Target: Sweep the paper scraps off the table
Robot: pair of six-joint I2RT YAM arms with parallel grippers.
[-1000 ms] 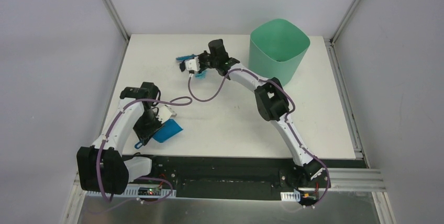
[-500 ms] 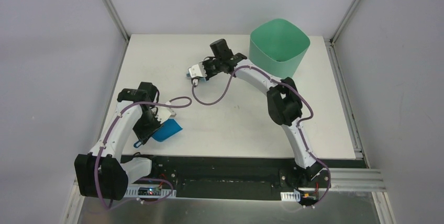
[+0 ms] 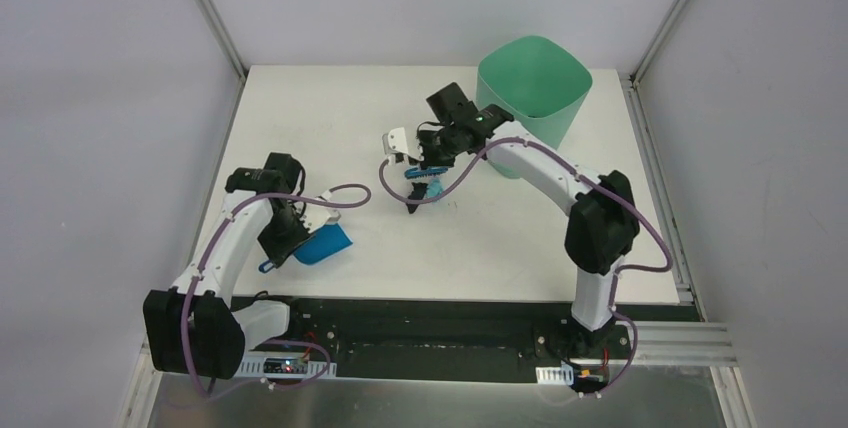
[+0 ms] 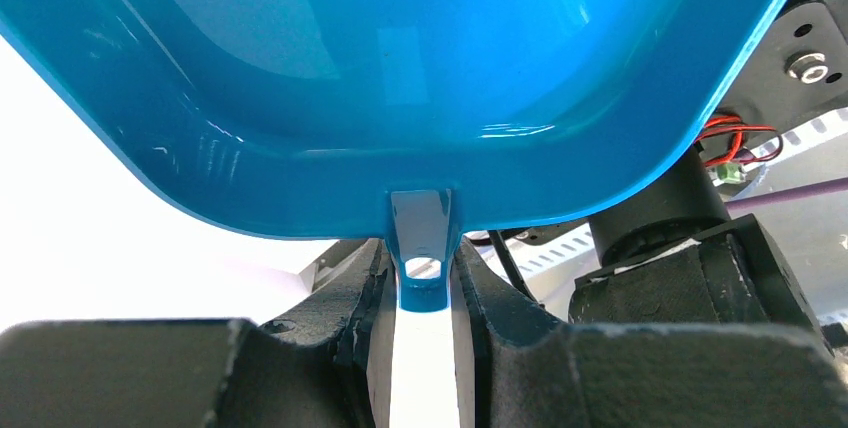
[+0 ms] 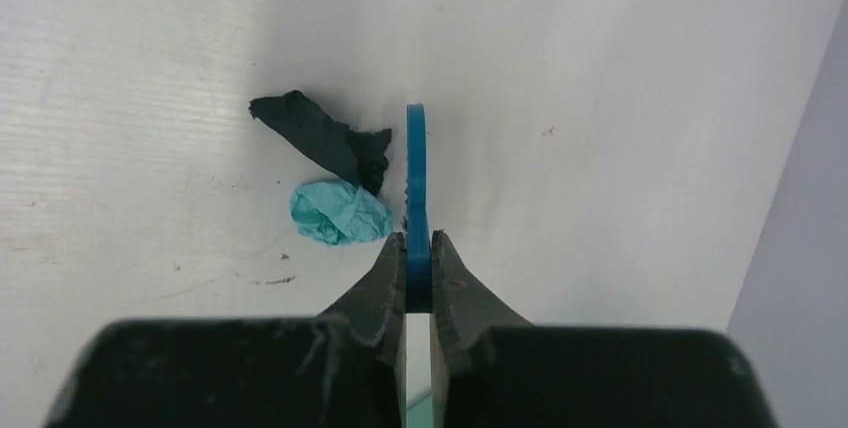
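Observation:
Next, my left gripper releases the blue dustpan on the white table point(image 3: 382, 228), just in front of the black paper scrap.
My right gripper point(image 5: 418, 258) is shut on the thin blue handle of the hand brush point(image 5: 416, 173), held over the middle of the white table point(image 3: 500, 238). Two paper scraps lie just in front of the brush: a black one point(image 5: 325, 138) and a light teal one point(image 5: 338, 213), both touching or nearly touching it. In the top view both of them show, just nearer than the brush point(image 3: 425, 188). My left gripper point(image 4: 425, 283) is shut on the short tab handle of the blue dustpan point(image 4: 400, 68), which sits low at the table's near left point(image 3: 322, 245). No scraps show inside the pan.
A tall green bin point(image 3: 532, 88) stands at the back right of the table, close behind my right arm. Purple cables loop off both arms over the table. Grey walls enclose the table on three sides.
The right arm has carried the brush from the far middle-left toward the centre and nearer. The left arm with the dustpan has barely shifted.

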